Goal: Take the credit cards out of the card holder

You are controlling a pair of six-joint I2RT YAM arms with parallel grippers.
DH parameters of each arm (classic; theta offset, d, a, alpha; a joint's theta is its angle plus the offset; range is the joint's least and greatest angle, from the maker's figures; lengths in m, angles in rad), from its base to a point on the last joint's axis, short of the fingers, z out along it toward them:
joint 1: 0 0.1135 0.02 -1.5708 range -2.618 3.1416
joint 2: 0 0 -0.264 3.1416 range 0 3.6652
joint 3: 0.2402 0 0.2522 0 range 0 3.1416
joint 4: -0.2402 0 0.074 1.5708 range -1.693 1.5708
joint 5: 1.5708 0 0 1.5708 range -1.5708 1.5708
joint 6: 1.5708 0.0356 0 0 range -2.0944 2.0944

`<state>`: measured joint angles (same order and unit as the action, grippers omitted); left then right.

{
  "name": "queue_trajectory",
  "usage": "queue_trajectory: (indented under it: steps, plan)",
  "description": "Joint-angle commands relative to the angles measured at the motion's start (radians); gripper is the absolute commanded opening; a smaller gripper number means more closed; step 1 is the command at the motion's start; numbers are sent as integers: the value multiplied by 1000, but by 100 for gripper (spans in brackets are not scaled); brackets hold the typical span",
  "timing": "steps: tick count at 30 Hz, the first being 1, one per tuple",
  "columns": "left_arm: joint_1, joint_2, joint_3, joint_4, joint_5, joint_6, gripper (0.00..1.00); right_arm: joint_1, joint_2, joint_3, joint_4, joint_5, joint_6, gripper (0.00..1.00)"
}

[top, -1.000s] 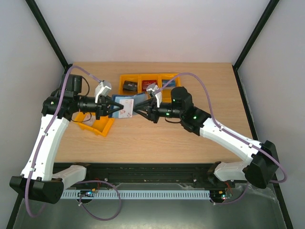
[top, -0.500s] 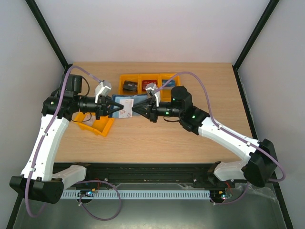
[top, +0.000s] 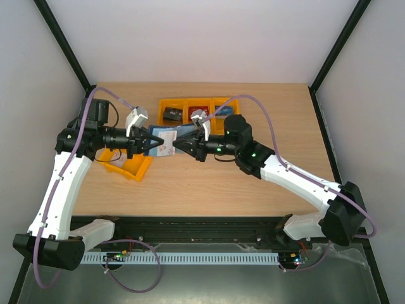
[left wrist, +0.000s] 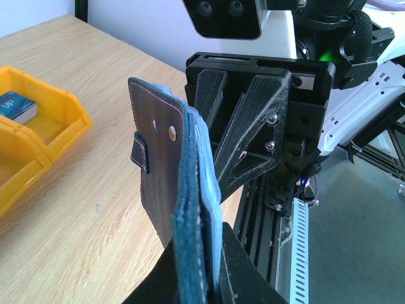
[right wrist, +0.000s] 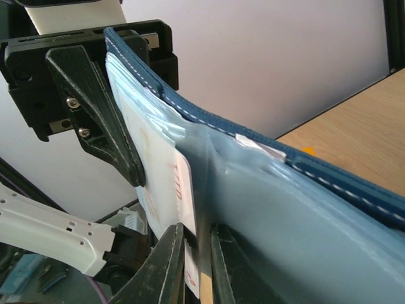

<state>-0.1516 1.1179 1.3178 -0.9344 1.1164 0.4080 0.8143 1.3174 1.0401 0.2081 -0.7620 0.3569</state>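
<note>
The robot's left gripper needs to set the card holder down on the bare wooden table (top: 199, 185), near the black rail in front.
The dark navy card holder (top: 166, 136) hangs in the air between my two grippers. My left gripper (top: 154, 144) is shut on its lower edge; in the left wrist view the holder (left wrist: 161, 164) stands upright from my gripper (left wrist: 205, 278), snap tab to the left. A white card with red marks (right wrist: 166, 183) sits in a pale blue clear sleeve (right wrist: 285, 234). My right gripper (right wrist: 197, 253) has its jaws a narrow gap apart, one on each side of the edge of the white card and sleeve. No black or teal card shows in the holder.
An orange bin (top: 197, 111) with small dark items stands behind the holder. A second orange bin (top: 130, 166) lies under the left arm; the first shows in the left wrist view (left wrist: 38, 136) holding a small card pack. The wooden table (top: 253, 183) lies below.
My right arm has moved left, bringing its fingers onto the holder's open side. The left arm and the holder have stayed put.
</note>
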Motion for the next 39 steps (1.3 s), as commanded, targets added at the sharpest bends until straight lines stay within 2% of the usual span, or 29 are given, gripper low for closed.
queue_trajectory:
  steps: [1,3,7,9,16,18,27,33,39]
  plan:
    - [-12,-17,-3,-22,98,17,2,11,33,38,107,-3,35,12]
    - [-11,-17,-5,-21,97,18,2,13,34,33,160,-23,63,11]
    - [-11,-18,-11,-15,95,12,2,13,26,8,208,-50,96,2]
    - [-11,-18,-14,-9,91,2,3,13,14,-6,216,-56,97,2]
    - [-9,-27,-41,-18,79,0,19,-6,-47,-34,163,-40,70,2]
    - [-8,-30,-44,-32,82,13,20,-20,-59,-35,142,-44,65,2]
    - [-1,-46,-59,-43,85,32,4,-65,-103,-27,16,-24,6,2]
    - [8,-47,-69,-32,85,19,6,-86,-116,-27,-54,-13,-27,2]
    - [11,-46,-72,-29,97,15,9,-89,-111,-36,-51,-41,-19,2]
